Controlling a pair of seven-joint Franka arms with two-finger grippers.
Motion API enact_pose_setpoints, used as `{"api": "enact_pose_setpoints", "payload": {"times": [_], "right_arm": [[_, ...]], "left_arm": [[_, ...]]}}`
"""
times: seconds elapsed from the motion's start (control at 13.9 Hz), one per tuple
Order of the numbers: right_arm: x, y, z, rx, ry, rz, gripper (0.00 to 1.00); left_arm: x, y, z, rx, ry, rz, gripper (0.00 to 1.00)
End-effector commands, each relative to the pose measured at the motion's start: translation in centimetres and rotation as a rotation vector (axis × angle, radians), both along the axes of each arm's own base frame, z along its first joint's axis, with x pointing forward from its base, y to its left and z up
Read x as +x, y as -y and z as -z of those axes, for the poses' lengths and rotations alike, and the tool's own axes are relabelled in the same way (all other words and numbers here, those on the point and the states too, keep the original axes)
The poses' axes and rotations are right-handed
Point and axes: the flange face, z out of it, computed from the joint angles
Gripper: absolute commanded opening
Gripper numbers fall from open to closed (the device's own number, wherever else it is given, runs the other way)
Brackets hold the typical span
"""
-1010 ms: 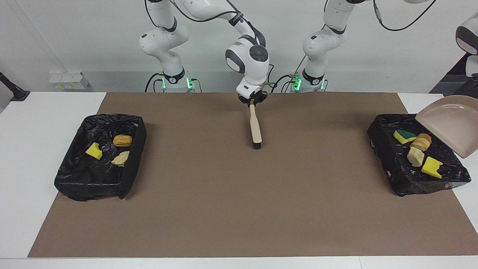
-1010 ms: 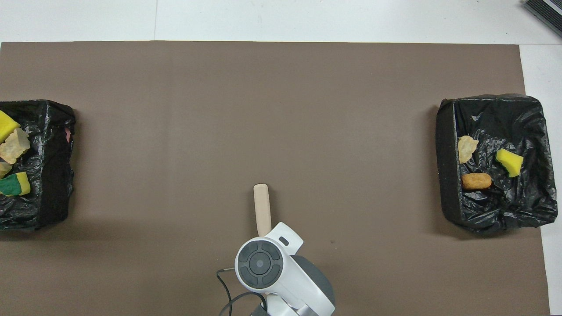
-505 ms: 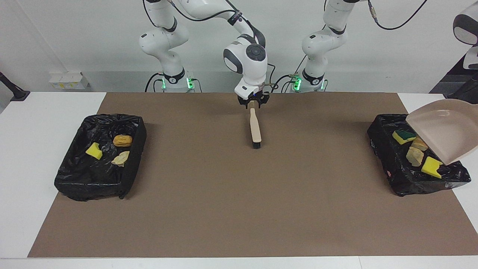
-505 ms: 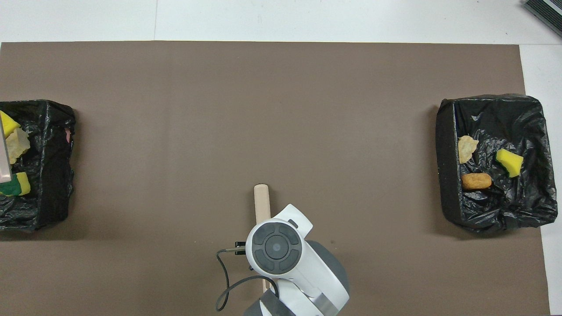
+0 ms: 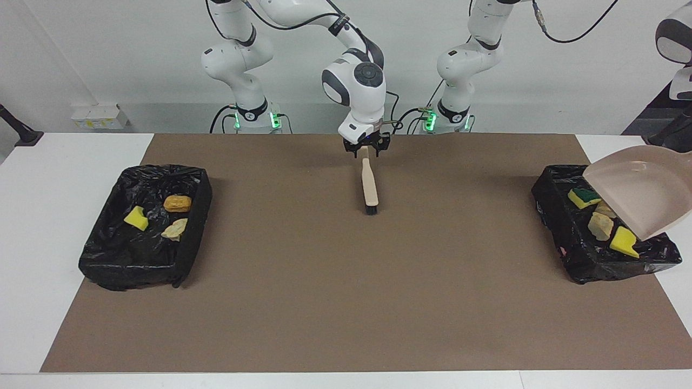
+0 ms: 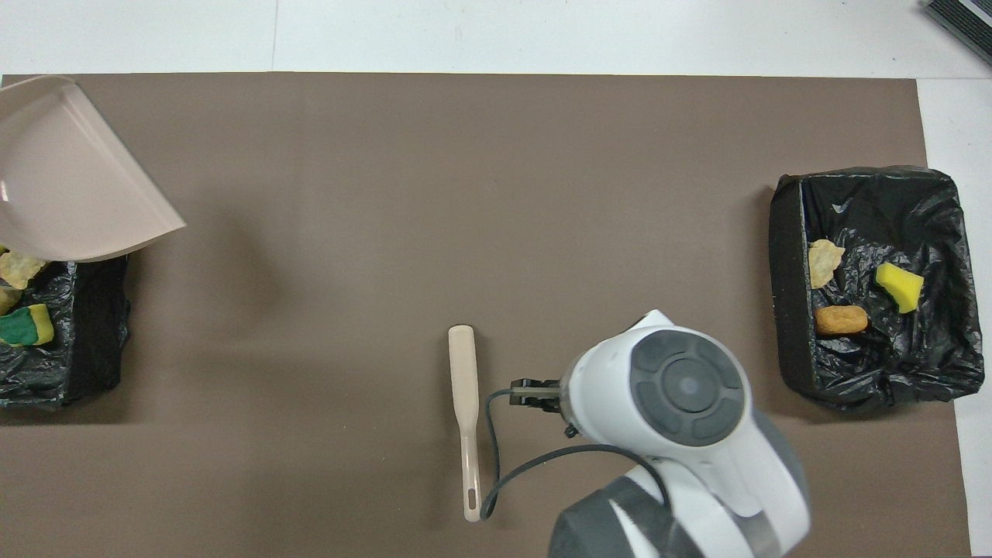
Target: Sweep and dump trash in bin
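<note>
My left gripper is holding the beige dustpan, which hangs tilted over a bin. I should let go of it on the brown mat (image 6: pixel 466 180) just beyond the wide end of the brush.
Trash lies in two black-lined bins. The bin (image 5: pixel 193 232) at the right arm's end holds a yellow sponge bit (image 5: pixel 136 218), a croissant (image 5: pixel 177 203) and a bread chunk (image 5: pixel 174 229). The bin (image 5: pixel 557 216) at the left arm's end holds a green-and-yellow sponge (image 5: pixel 583 198), a bread chunk (image 5: pixel 600 227) and a yellow sponge (image 5: pixel 623 241). Over that bin hangs the tilted beige dustpan (image 5: pixel 643 189), its handle and my left gripper out of frame. My right gripper (image 5: pixel 367 151) is open well above the handle end of the brush (image 5: pixel 370 183), which lies flat on the mat.
The brown mat (image 5: pixel 346 292) covers most of the white table. In the overhead view the brush (image 6: pixel 465 403) lies near the robots' edge and the dustpan (image 6: pixel 70 186) partly covers the bin (image 6: pixel 93 341). The right arm's wrist (image 6: pixel 682 387) hangs beside the brush.
My right gripper has opened, let go of the brush handle and risen a good way. The dustpan has swung in over its bin and now hides part of the trash there.
</note>
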Motion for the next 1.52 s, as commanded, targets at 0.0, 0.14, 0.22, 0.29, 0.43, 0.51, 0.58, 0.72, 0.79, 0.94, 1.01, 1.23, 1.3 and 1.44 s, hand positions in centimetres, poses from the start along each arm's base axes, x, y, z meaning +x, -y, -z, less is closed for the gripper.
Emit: {"api": "enact_pose_setpoints", "payload": {"times": [0.0,0.14,0.22,0.29,0.43,0.51,0.58,0.72,0.79,0.94,1.01,1.23,1.3,1.44], "right_arm": [[2.6,6.0,-2.7,0.024,0.007,0.012,1.00],[5.5,11.2,-5.1,0.034,0.055,0.011,1.00],[6.5,13.6,-5.9,0.034,0.064,0.019,1.00],[7.6,15.6,-6.4,0.036,0.073,0.015,1.00],[9.5,19.2,-7.2,0.019,0.099,0.041,1.00],[10.8,20.4,-7.7,0.003,0.113,0.051,1.00],[11.7,21.0,-8.0,-0.023,0.119,0.049,1.00],[13.2,22.0,-9.3,-0.090,0.140,0.035,1.00],[13.8,22.3,-9.7,-0.103,0.129,0.034,1.00],[15.0,22.8,-10.2,-0.121,0.100,0.032,1.00],[15.3,23.0,-10.8,-0.137,0.101,0.030,1.00],[15.0,22.0,-11.5,-0.152,0.117,0.011,1.00],[15.0,21.9,-11.5,-0.143,0.116,0.013,1.00],[15.1,22.2,-11.4,-0.132,0.115,0.028,1.00]], "left_arm": [[-1.5,9.6,1.3,-0.096,0.076,-0.218,0.00],[-1.7,17.8,3.3,-0.155,0.110,-0.324,0.00],[-1.9,21.1,4.1,-0.173,0.132,-0.353,0.00],[-1.9,24.0,5.1,-0.222,0.142,-0.406,0.00],[-2.4,29.2,7.1,-0.303,0.138,-0.513,0.00],[-2.6,32.3,8.8,-0.323,0.147,-0.570,0.00],[-2.4,34.6,10.2,-0.349,0.160,-0.634,0.00],[-2.6,40.2,15.2,-0.366,0.135,-0.688,0.00],[-1.7,41.0,16.2,-0.388,0.134,-0.697,0.00],[-0.2,41.4,18.2,-0.420,0.143,-0.692,0.00],[0.3,41.6,18.8,-0.436,0.147,-0.687,0.00],[1.3,41.9,20.2,-0.508,0.154,-0.707,0.00],[1.8,41.7,21.5,-0.488,0.145,-0.711,0.00],[1.6,42.0,22.8,-0.473,0.140,-0.702,0.00]]}}
